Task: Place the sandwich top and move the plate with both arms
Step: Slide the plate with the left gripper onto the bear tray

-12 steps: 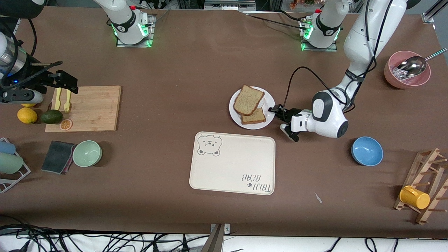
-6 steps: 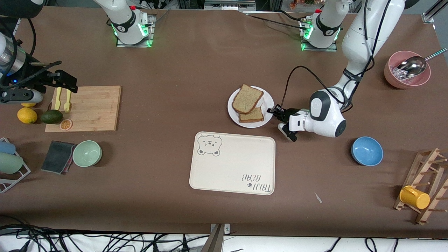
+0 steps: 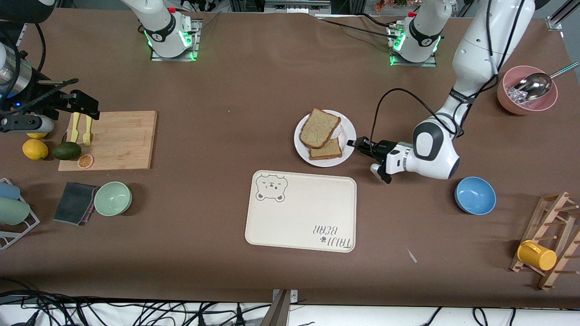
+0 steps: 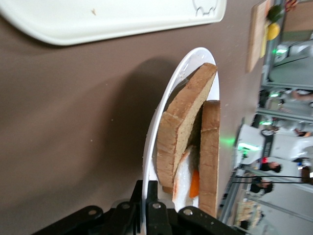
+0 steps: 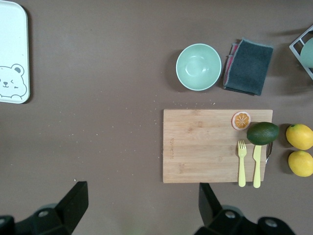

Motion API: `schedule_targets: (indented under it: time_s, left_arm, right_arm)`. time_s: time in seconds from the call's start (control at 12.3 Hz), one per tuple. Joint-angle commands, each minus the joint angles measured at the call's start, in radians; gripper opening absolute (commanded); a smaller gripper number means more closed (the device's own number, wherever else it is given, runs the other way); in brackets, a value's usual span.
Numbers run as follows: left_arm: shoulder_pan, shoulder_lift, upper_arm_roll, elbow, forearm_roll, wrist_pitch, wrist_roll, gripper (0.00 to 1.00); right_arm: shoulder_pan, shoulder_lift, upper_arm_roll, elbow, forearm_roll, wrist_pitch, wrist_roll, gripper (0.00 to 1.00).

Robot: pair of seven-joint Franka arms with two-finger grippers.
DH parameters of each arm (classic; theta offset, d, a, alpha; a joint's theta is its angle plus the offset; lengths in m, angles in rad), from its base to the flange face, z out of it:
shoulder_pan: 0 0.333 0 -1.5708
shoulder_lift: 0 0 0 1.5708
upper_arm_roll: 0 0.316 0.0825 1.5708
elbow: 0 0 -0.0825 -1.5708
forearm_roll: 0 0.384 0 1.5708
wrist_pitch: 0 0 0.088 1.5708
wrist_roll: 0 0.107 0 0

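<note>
Next, I set the white plate, which is already held above the table, down with my left gripper on the cream bear tray (image 3: 294, 193), over its bear face.
The white plate (image 3: 348, 131) is held above mid-table, just farther from the front camera than the cream bear tray (image 3: 301, 210). The pale speckled sandwich top (image 3: 320, 128) lies tilted on it, over a darker slice (image 3: 327, 150). My left gripper (image 3: 354, 144) is shut on the plate's rim at the left arm's side. In the left wrist view the fingers (image 4: 146, 188) pinch the rim (image 4: 161, 112), with the top slice (image 4: 183, 120) leaning over white and orange filling (image 4: 188, 178). My right gripper (image 3: 88, 106) is open and empty above the cutting board's end, and its open jaws show in the right wrist view (image 5: 142, 193).
A bamboo cutting board (image 3: 113, 140) holds yellow cutlery, an avocado and an orange slice, with lemons beside it. A green bowl (image 3: 113, 198) and dark cloth lie nearer the camera. A blue bowl (image 3: 475, 195), a pink bowl with a scoop (image 3: 525, 90) and a mug rack (image 3: 550, 244) stand at the left arm's end.
The plate has risen slightly in the left gripper's hold. The left arm's wrist has swung back toward its own end. The right arm has barely moved.
</note>
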Motion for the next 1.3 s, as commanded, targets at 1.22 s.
schedule_targets:
  time_s: [1.22]
  left_arm:
    - [-0.137, 0.313, 0.000, 0.534, -0.209, 0.109, -0.155, 0.00]
  right_arm:
    - [-0.001, -0.012, 0.003, 0.011, -0.011, -0.020, -0.012, 1.00]
